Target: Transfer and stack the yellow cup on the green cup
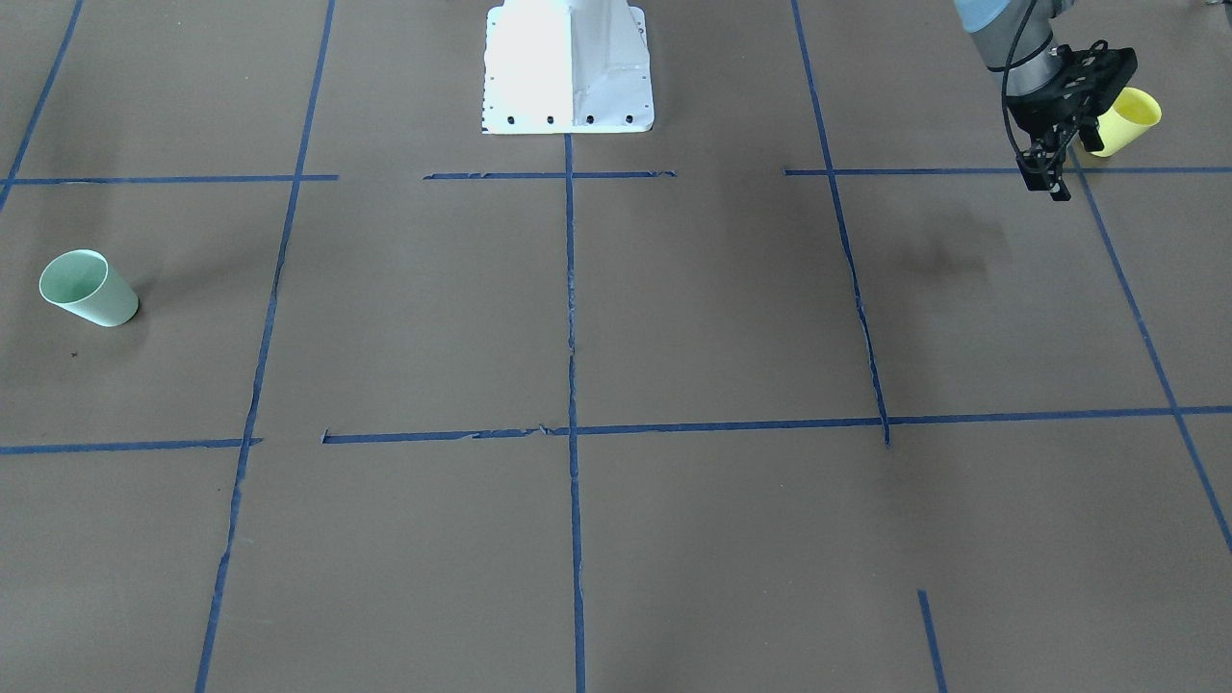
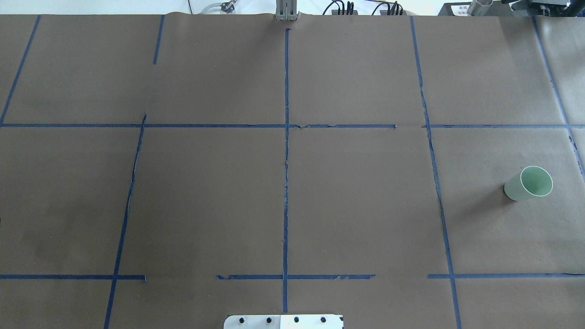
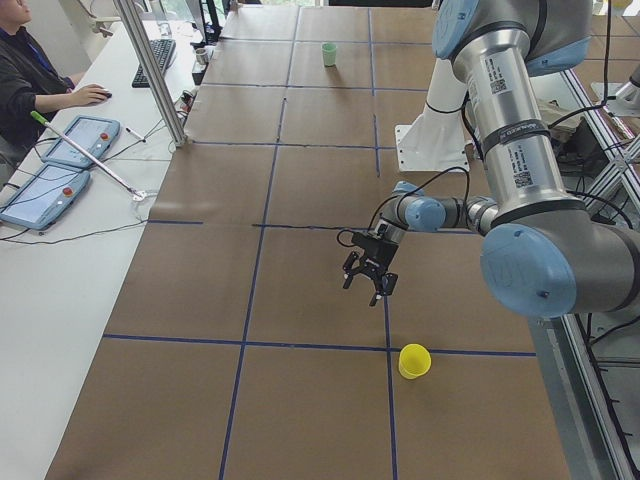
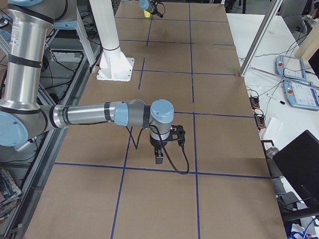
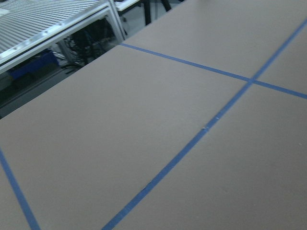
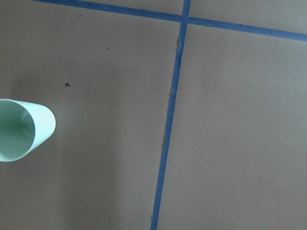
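I need to next close my left gripper around the outer sides of the middle of the yellow cup's body (image 1: 1116, 131), below its rim.
The yellow cup (image 1: 1126, 120) stands rim up on the brown table, near the robot's side on its left; it also shows in the exterior left view (image 3: 414, 361). My left gripper (image 1: 1047, 179) hangs above the table just beside it, open and empty, apart from the cup. The green cup (image 2: 529, 183) stands rim up far on the robot's right, and shows in the front view (image 1: 87, 289) and at the left edge of the right wrist view (image 6: 19, 129). My right gripper (image 4: 159, 158) shows only in the exterior right view, over the table; I cannot tell whether it is open.
The white robot base (image 1: 568, 67) stands at the middle of the table's robot-side edge. Blue tape lines (image 2: 286, 151) divide the brown table into squares. An operator's bench with tablets (image 3: 60, 160) runs along the far side.
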### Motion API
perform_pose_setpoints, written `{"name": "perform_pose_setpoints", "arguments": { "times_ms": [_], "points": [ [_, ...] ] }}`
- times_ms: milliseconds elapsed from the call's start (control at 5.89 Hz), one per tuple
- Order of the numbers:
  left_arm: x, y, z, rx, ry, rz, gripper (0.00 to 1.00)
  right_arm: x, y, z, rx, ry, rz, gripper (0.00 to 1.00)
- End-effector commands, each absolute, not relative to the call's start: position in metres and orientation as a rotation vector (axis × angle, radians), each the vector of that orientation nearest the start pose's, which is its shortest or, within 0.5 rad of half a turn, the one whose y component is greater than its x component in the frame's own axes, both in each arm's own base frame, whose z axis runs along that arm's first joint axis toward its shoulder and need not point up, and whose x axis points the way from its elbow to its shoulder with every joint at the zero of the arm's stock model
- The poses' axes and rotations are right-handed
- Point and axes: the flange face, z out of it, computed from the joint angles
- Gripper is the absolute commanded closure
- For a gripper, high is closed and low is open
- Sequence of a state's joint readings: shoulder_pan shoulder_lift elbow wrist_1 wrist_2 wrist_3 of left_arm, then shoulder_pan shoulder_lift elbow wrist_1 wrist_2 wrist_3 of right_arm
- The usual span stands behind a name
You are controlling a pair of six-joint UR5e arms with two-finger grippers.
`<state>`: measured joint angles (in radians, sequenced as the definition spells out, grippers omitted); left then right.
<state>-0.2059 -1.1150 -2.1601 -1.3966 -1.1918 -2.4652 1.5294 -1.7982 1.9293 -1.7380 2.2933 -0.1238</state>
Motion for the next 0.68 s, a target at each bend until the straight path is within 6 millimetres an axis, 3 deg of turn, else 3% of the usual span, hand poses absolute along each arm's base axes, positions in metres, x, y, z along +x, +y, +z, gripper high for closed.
{"name": "perform_pose_setpoints", "arguments": {
  "times_ms": [0, 170, 340, 509],
  "points": [
    [0.28, -0.2, 0.593, 0.384, -0.057, -1.384, 0.0, 0.051, -0.395, 0.603, -0.002, -0.722, -0.146, 0.0],
    [0.285, -0.191, 0.601, 0.413, -0.047, -1.498, 0.0, 0.051, -0.395, 0.603, -0.003, -0.722, -0.145, 0.0],
    [0.286, -0.175, 0.634, 0.471, -0.106, -1.543, 0.0, 0.051, -0.396, 0.602, 0.001, -0.722, -0.146, 0.0],
    [0.289, -0.161, 0.653, 0.502, -0.126, -1.562, 0.0, 0.051, -0.396, 0.602, 0.001, -0.722, -0.146, 0.0]
  ]
}}
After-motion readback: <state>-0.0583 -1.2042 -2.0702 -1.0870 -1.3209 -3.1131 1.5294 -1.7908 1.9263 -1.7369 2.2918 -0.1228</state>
